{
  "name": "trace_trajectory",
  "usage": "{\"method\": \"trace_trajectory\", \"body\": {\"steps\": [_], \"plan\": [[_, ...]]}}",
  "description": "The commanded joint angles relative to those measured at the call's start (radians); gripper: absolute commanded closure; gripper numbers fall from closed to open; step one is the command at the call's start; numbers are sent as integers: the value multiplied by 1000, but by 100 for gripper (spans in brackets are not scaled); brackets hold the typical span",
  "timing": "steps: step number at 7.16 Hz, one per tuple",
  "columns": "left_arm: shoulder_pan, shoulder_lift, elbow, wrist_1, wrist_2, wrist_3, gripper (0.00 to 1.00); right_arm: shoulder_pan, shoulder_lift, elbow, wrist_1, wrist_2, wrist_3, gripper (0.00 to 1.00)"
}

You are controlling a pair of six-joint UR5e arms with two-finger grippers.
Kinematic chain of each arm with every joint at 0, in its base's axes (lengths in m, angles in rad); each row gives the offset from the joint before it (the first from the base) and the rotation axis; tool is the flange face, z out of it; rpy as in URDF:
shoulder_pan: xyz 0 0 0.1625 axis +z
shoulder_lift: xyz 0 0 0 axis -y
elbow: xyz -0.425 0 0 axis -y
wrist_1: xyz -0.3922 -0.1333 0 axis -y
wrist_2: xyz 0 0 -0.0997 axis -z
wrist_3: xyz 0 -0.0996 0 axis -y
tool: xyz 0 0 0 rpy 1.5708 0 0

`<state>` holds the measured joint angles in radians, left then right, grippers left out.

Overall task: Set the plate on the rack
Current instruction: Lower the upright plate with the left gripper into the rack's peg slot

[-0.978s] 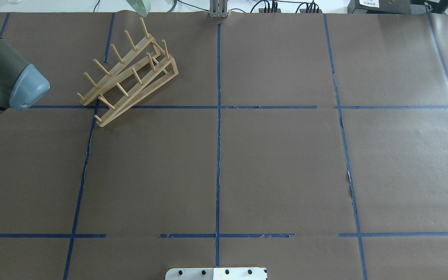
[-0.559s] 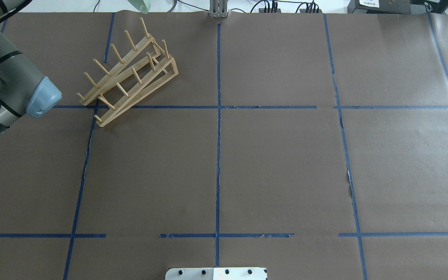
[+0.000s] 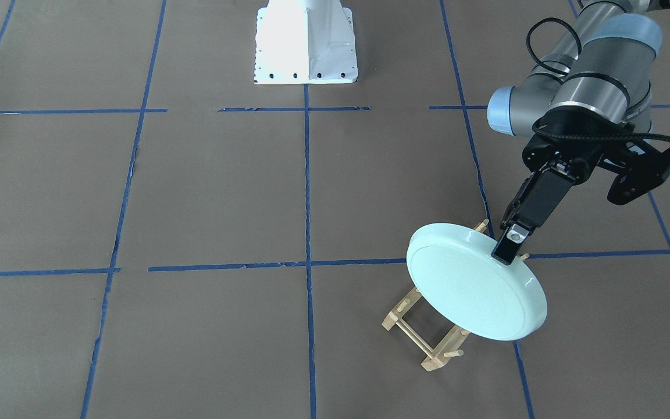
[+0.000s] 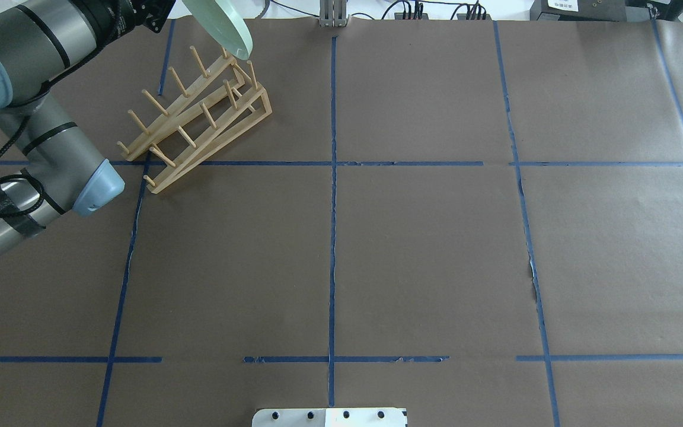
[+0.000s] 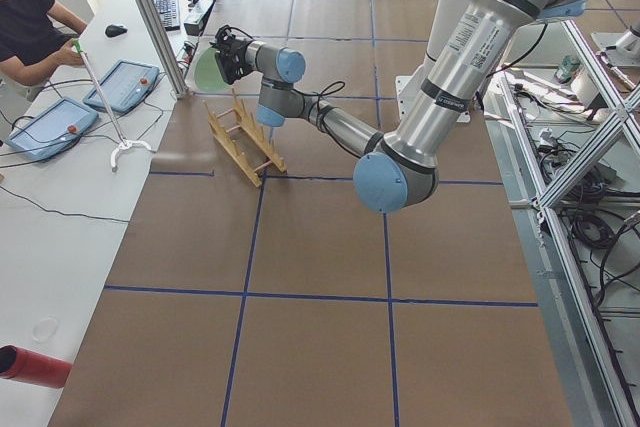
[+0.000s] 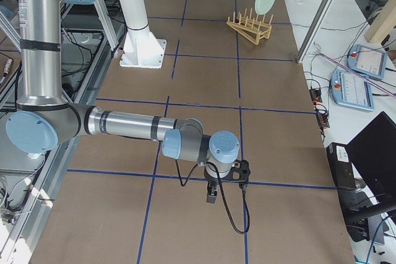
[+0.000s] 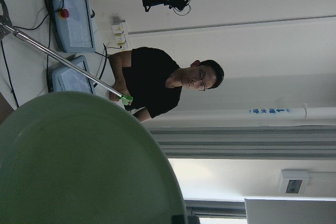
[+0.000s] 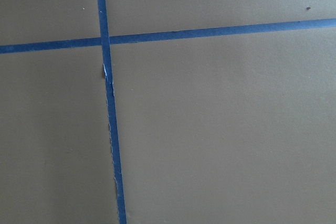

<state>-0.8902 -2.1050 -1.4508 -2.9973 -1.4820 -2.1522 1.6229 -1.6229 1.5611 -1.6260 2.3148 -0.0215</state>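
Note:
My left gripper needs to release the plate in the slot [image 3: 442, 318] next to the end pegs at the far end of the light-wood rack.
My left gripper [image 3: 508, 250] is shut on the upper rim of the pale mint-green plate [image 3: 474, 288]. It holds the plate tilted on edge in the air, just above the far end of the light-wood rack [image 3: 425, 340]. In the overhead view the plate [image 4: 223, 26] hangs over the rack's [image 4: 199, 112] back end, which lies diagonally at the table's far left. The left wrist view shows the plate's inside [image 7: 79, 166]. My right gripper [image 6: 211, 195] hovers low over bare paper far from the rack; I cannot tell whether it is open or shut.
The white robot base [image 3: 305, 46] stands at mid-table on the robot's side. An operator [image 5: 30, 27] with a grabber stick and control tablets [image 5: 125, 82] are beyond the table's far edge near the rack. Blue tape lines cross the brown paper.
My left arm has swung in from the left toward the rack. The plate has come further into the overhead view and lower, over the rack's far end.

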Motion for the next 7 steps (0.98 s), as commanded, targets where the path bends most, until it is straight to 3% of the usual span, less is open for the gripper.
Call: {"method": "trace_trajectory", "body": {"steps": [1, 7], "plan": [[34, 10, 23, 1, 40, 2, 100, 0, 0, 0, 0, 0, 0, 0], [47, 17, 70, -2, 42, 0, 100, 0, 0, -1, 0, 0, -2, 0]]}}
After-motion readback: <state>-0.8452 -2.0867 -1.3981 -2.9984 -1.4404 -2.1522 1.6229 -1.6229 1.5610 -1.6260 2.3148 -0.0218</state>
